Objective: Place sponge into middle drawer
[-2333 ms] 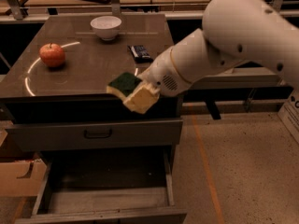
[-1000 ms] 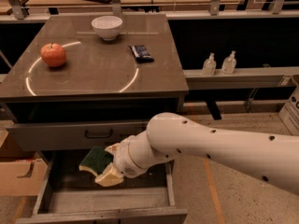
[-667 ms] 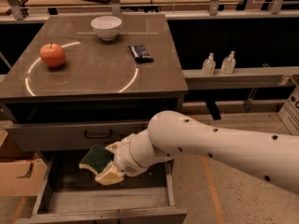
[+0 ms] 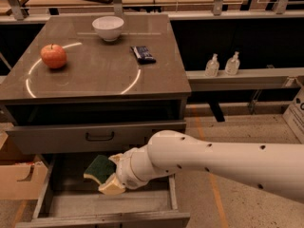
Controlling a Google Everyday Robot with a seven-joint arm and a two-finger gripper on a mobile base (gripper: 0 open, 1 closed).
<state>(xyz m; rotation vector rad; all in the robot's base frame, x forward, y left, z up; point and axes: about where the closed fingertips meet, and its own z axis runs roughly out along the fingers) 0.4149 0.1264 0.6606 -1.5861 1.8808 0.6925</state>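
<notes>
My gripper is going to let go of the sponge on the middle drawer's dark bottom [image 4: 101, 181], just below the black loop handle of the upper drawer.
The sponge [image 4: 99, 169], with a dark green top and pale yellow body, is held tilted in my gripper [image 4: 108, 175]. The gripper is shut on it, with one pale finger [image 4: 111, 187] under the sponge's lower edge. Sponge and gripper hang over the left part of the open middle drawer [image 4: 118, 204], a little above its dusty dark floor. My white arm reaches in from the right and hides the drawer's right rear part.
The upper drawer front with a black loop handle [image 4: 99, 137] sits just above the sponge. On the tabletop are an apple [image 4: 53, 56], a white bowl [image 4: 108, 27] and a dark blue snack packet [image 4: 143, 54]. A cardboard box [image 4: 16, 179] stands left of the drawer.
The gripper came down with the sponge from the tabletop's front edge to over the open middle drawer. Over the last second it has moved a little further down.
</notes>
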